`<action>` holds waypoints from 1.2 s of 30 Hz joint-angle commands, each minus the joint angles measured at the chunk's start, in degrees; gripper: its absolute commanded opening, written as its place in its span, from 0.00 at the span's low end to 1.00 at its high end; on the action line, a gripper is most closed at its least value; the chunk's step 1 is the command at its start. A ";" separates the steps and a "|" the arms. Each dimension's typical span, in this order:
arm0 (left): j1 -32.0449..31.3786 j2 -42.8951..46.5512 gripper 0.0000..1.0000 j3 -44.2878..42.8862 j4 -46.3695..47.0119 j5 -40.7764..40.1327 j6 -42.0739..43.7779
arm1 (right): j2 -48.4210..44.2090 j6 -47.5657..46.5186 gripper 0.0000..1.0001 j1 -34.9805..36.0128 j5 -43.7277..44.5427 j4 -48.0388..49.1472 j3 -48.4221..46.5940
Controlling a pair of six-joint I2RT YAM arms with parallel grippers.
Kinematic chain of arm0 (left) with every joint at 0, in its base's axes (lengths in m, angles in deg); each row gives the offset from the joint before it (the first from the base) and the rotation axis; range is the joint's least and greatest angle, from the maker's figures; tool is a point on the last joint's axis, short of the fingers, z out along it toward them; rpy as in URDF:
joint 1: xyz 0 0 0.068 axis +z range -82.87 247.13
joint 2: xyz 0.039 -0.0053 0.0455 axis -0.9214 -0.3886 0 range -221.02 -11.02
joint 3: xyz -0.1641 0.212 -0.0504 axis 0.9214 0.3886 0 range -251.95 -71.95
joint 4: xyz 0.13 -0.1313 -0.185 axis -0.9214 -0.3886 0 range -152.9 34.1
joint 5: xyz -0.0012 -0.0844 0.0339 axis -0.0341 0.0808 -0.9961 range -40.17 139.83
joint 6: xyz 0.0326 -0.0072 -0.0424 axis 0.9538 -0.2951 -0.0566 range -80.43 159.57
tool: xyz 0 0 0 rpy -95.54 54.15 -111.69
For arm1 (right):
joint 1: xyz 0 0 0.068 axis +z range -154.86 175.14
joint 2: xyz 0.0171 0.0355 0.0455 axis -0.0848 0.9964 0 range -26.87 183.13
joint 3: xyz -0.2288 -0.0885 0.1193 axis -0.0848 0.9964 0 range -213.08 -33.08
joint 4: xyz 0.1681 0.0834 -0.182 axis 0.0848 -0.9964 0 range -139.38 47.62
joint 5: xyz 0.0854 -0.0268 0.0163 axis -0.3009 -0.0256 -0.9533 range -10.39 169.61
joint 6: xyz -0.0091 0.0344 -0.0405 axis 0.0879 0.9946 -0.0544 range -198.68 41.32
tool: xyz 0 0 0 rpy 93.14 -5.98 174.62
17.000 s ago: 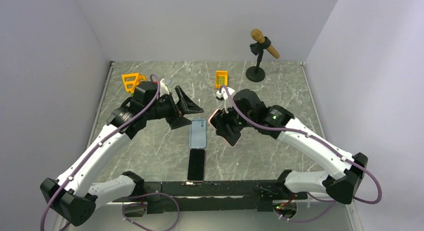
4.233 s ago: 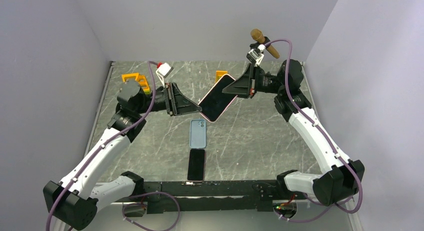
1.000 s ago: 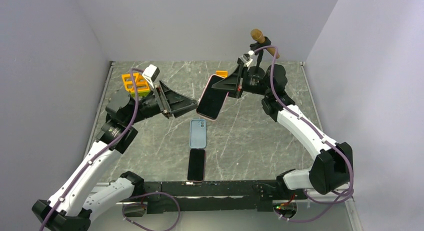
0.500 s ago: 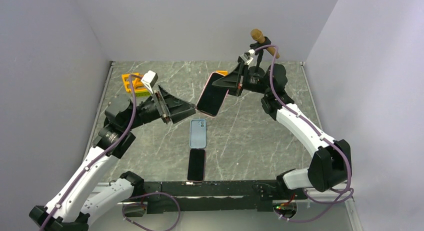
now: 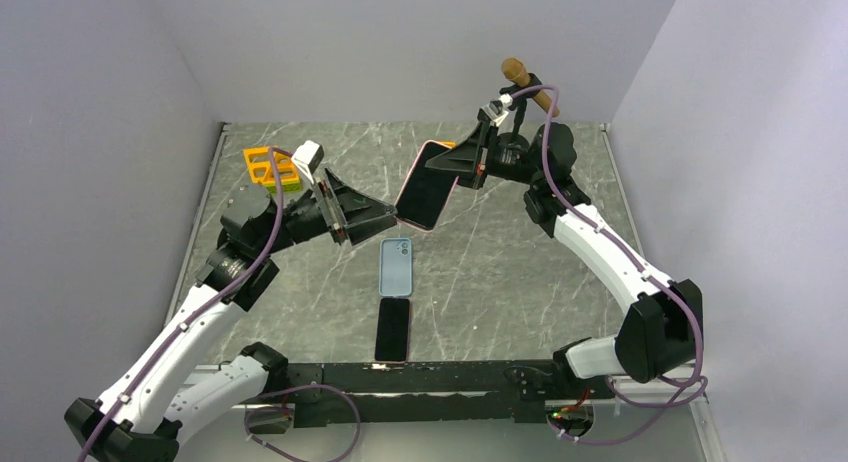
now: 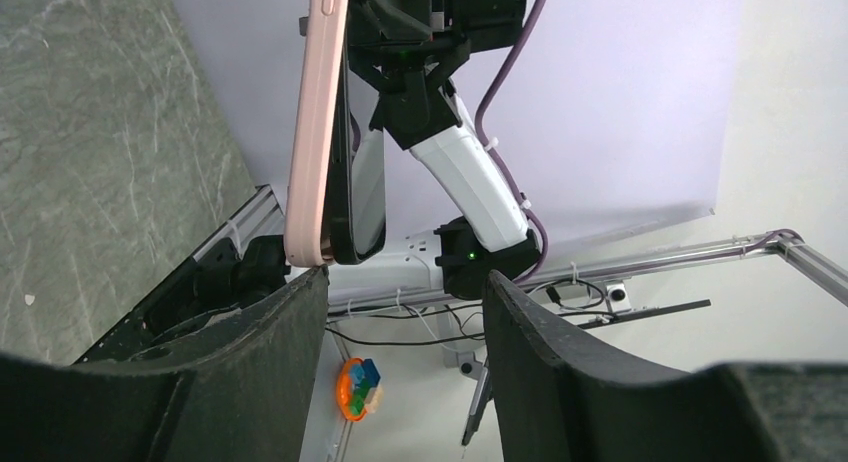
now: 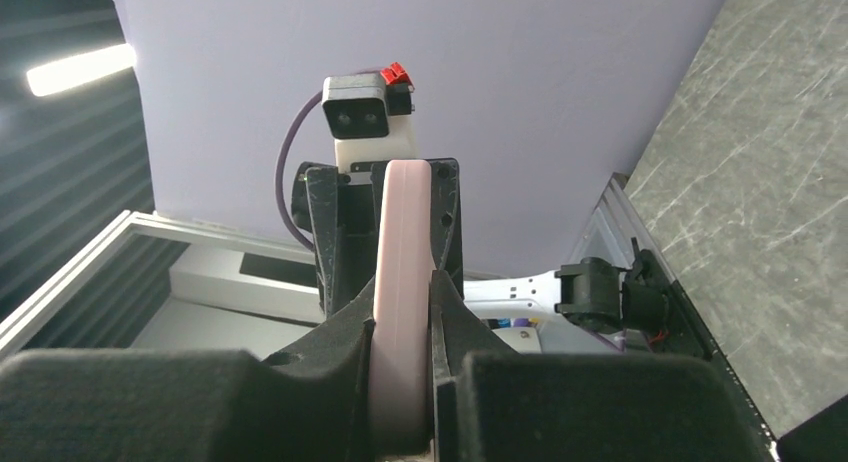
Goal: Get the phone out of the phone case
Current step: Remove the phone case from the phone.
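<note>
My right gripper is holding the phone and pink case at their upper end, so my left gripper needs to hold them while my right gripper takes their lower end [image 5: 427, 221].
My right gripper [image 5: 458, 169] is shut on the upper end of a pink phone case [image 5: 428, 195], held tilted in the air above the table. Seen edge-on in the right wrist view, the case [image 7: 403, 272] sits squeezed between both pads. The black phone [image 6: 366, 197] is in the case [image 6: 315, 122], and its lower end stands slightly away from the pink shell. My left gripper [image 5: 393, 214] is open at the case's lower corner. One of its fingers [image 6: 270, 352] touches that corner, while the other finger [image 6: 570, 372] stands apart from it.
A light blue case [image 5: 396, 266] and a bare black phone [image 5: 393, 329] lie on the marble table below the held case. Orange plastic pieces [image 5: 268, 167] sit at the back left. A microphone on a stand [image 5: 528, 87] is at the back right.
The left gripper has risen, up against the case's lower corner. The right gripper has changed its hold, and the case has lifted a good way.
</note>
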 commanded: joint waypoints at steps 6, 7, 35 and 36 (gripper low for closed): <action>-0.54 -1.09 0.58 0.16 8.95 -0.51 -4.48 | -0.74 -12.07 0.00 3.08 0.25 -12.34 -9.28; -0.66 -1.29 0.58 0.34 9.93 -0.69 -5.04 | -0.67 -13.42 0.00 3.50 0.44 -13.84 -10.05; -1.77 -5.14 0.00 1.05 16.37 -7.33 -9.71 | -9.44 -9.49 0.71 4.23 1.38 -0.92 4.92; -1.69 -5.09 0.00 1.28 17.16 -7.64 -10.24 | -10.51 -9.82 0.72 4.19 1.53 -0.96 5.99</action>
